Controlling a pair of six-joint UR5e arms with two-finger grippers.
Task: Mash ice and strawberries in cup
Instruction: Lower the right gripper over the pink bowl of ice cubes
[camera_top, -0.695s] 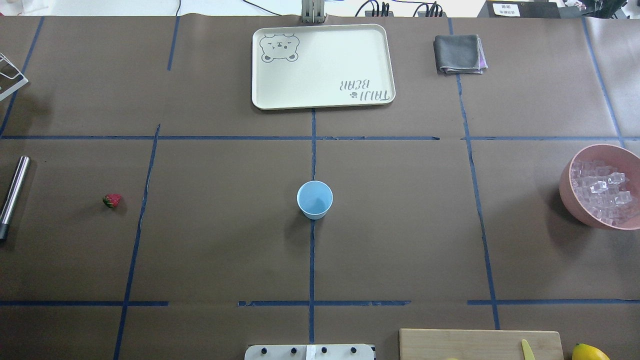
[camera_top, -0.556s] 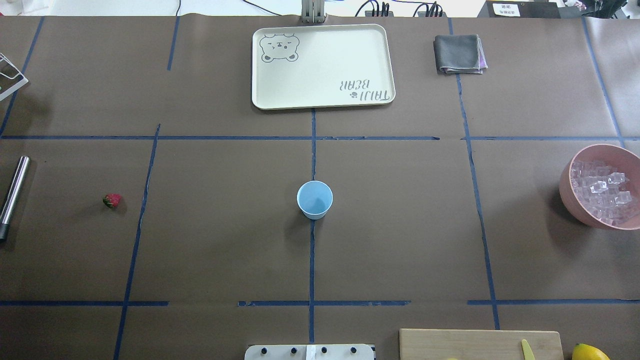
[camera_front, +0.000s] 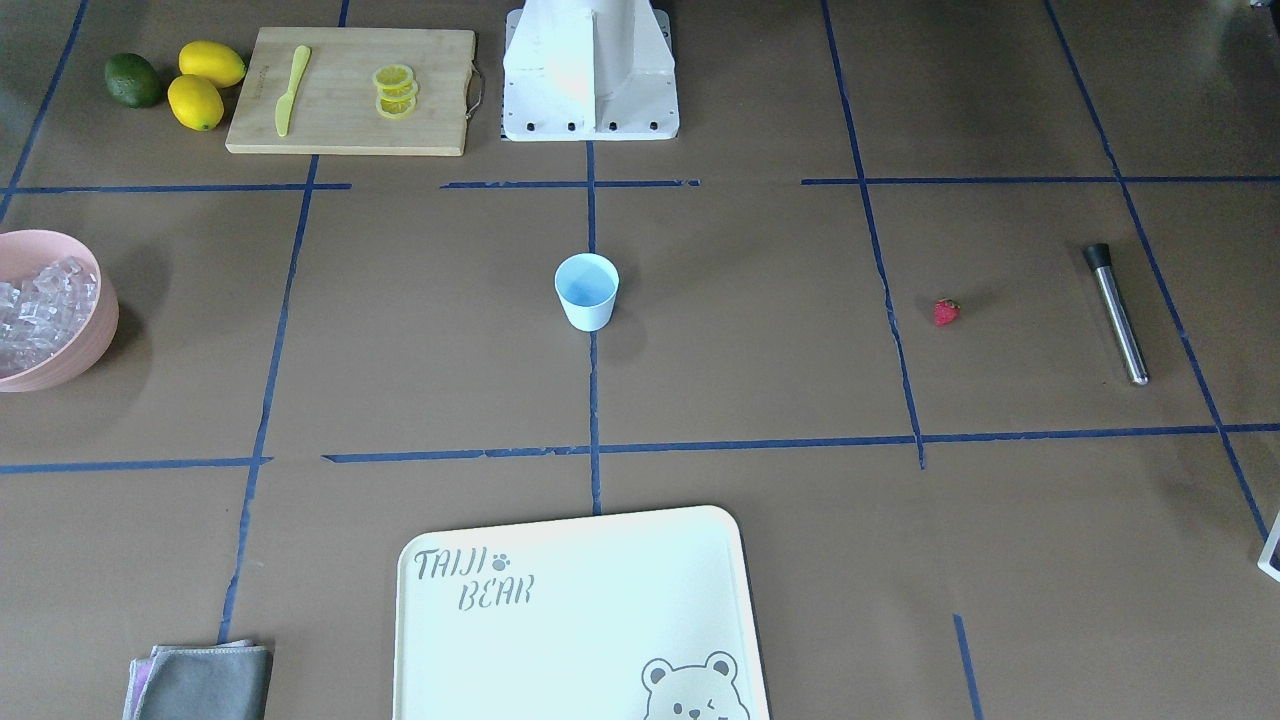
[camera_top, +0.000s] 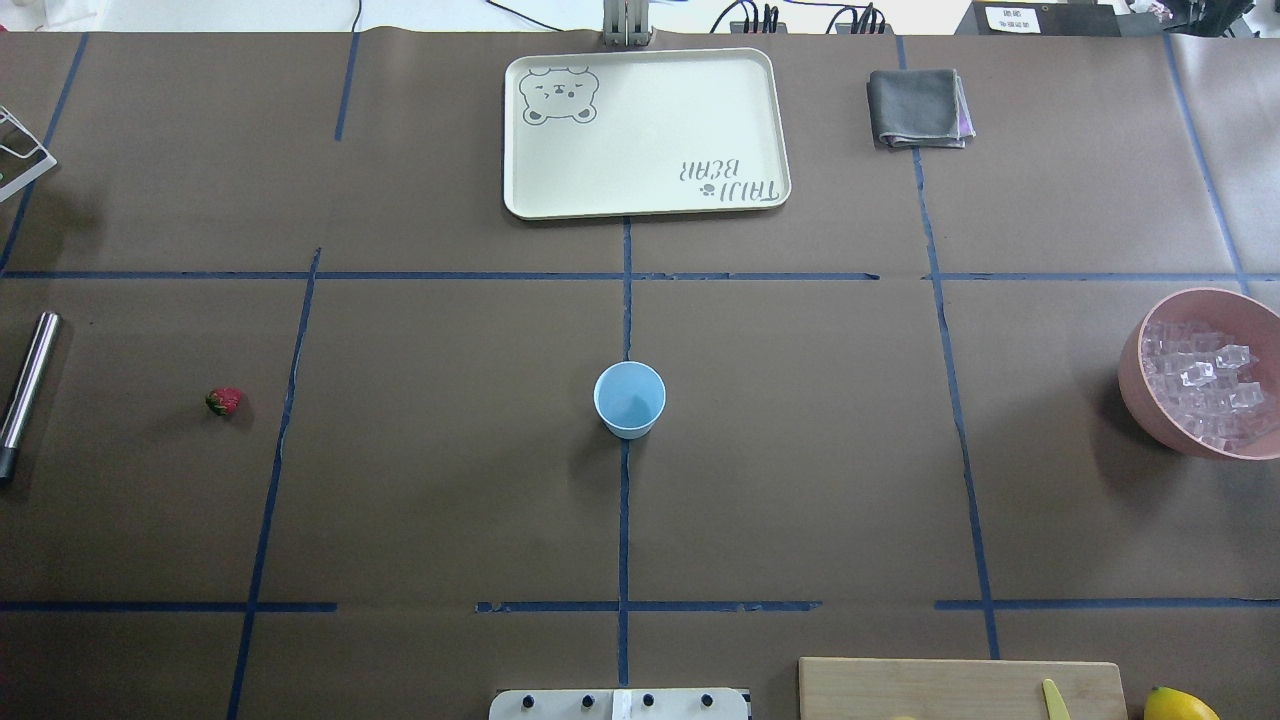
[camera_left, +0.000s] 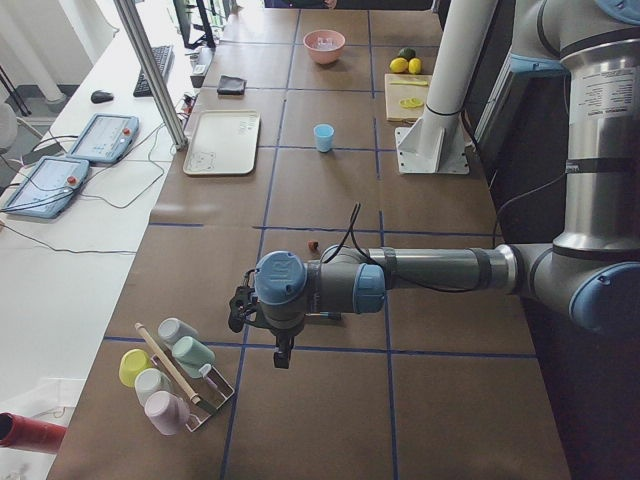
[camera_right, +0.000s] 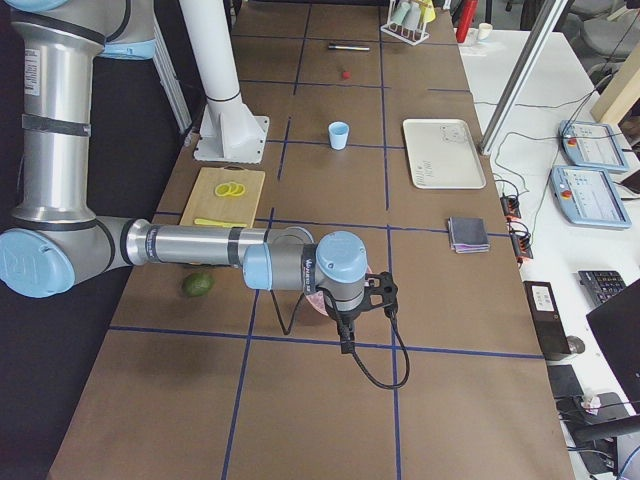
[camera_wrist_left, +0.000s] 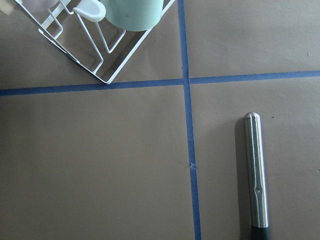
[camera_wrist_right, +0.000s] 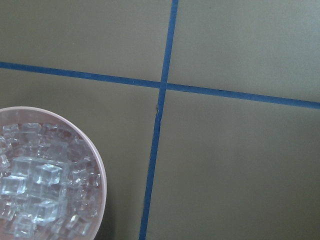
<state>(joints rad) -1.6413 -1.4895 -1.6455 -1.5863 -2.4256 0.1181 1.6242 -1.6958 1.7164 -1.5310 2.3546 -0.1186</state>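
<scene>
I need to move my right gripper to the pink bowl next and close it on an ice cube near the middle of the heap (camera_front: 10, 295) (camera_wrist_right: 43, 210).
The pale blue cup (camera_top: 629, 398) stands upright at the table's middle, and its inside looks bare. One small red strawberry (camera_top: 224, 401) lies on the paper far to its left. The ice (camera_top: 1200, 385) is heaped in a pink bowl (camera_top: 1130, 380) at the right edge, and the right wrist view shows the cubes (camera_wrist_right: 35, 185) at lower left. Neither gripper appears in the overhead, front or wrist views. My left arm's wrist (camera_left: 275, 295) hangs near the strawberry's end of the table and my right arm's wrist (camera_right: 340, 265) is up beside the bowl. I cannot tell whether either gripper is open or shut.
A steel rod with a black tip (camera_top: 28, 385) lies at the far left, beside a wire rack of cups (camera_left: 175, 375). A cream tray (camera_top: 645, 130) and a grey cloth (camera_top: 917, 107) sit at the back. A cutting board (camera_front: 350, 90) holds lemon slices and a yellow knife, with lemons beside it.
</scene>
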